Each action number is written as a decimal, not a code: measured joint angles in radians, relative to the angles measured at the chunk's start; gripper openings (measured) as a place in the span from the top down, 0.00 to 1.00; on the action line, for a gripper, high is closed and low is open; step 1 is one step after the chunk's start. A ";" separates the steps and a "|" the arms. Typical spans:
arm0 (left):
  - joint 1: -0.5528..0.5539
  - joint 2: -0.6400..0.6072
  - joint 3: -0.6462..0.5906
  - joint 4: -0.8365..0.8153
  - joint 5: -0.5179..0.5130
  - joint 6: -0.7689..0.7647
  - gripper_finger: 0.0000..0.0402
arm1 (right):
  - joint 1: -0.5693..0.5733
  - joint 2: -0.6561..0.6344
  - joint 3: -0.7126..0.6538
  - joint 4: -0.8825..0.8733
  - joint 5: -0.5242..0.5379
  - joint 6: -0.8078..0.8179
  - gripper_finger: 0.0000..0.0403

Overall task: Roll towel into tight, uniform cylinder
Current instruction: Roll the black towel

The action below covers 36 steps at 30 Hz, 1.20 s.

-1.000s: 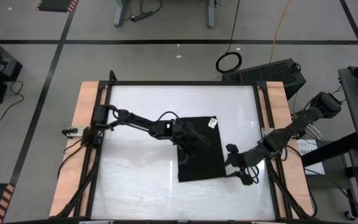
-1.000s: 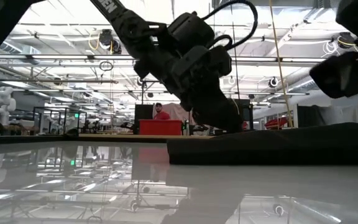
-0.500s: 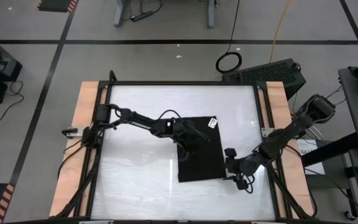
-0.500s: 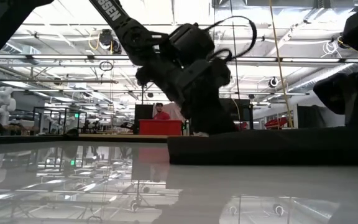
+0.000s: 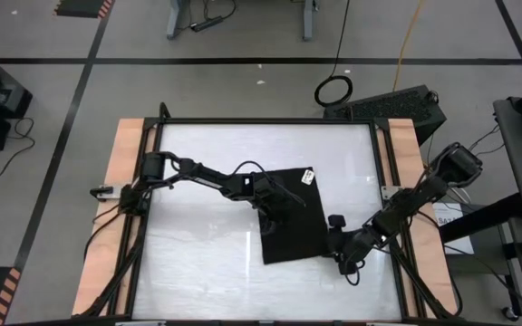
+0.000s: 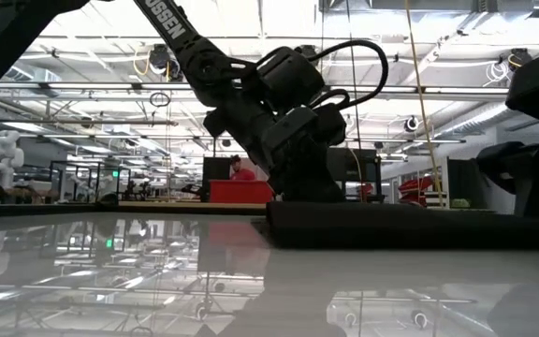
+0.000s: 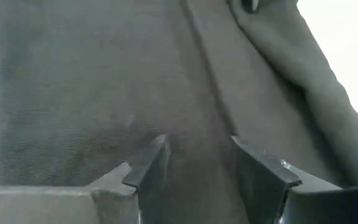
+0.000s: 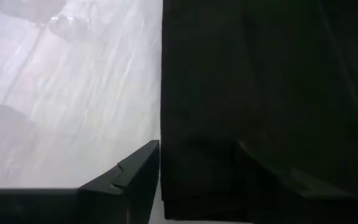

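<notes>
The towel lies crooked, near edge slanting, so my right gripper pinches the near corner (image 5: 324, 254) beside it next, to pull it square before rolling.
The black towel (image 5: 295, 226) lies spread flat on the white table (image 5: 198, 244), right of the middle, with its white tag (image 5: 310, 178) at the far right corner. My left gripper (image 5: 277, 201) is open and slants down over the towel's far left part; in the left wrist view the cloth (image 7: 92, 74) fills the picture behind the open gripper (image 7: 197, 155). My right gripper (image 5: 336, 243) is open and low at the towel's right edge near the near corner. In its wrist view, one finger (image 8: 138, 168) is over bare table and the other (image 8: 266, 171) over the towel's cloth (image 8: 260, 74). My left gripper's open fingertips (image 7: 157, 152) stand right at the towel's top surface, slanting down from the table's left. I cannot tell whether they touch the cloth.
Wooden rails (image 5: 125, 208) run along the table's left and right sides. Bare tabletop lies left of and nearer than the towel. In the low view the towel (image 6: 391, 225) shows as a low dark strip, with the room beyond it.
My right gripper has come down and moved toward the towel's near right corner, tipping further downward. My left gripper has sunk a little closer to the towel. The towel stays flat.
</notes>
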 joint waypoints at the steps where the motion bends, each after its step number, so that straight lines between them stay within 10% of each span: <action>1: 0.000 0.000 0.000 -0.003 -0.001 0.000 0.55 | 0.000 0.005 0.000 0.003 0.001 0.001 0.54; 12: -0.001 -0.002 0.003 -0.062 -0.051 0.003 0.55 | 0.000 -0.001 0.001 0.006 -0.077 0.078 0.97; 23: -0.001 -0.003 0.002 -0.091 -0.058 -0.001 0.55 | 0.013 -0.030 -0.001 -0.001 -0.165 0.097 0.96; 36: -0.007 -0.014 0.236 -0.373 -0.030 0.133 0.55 | 0.014 -0.032 -0.001 -0.008 -0.149 0.102 0.62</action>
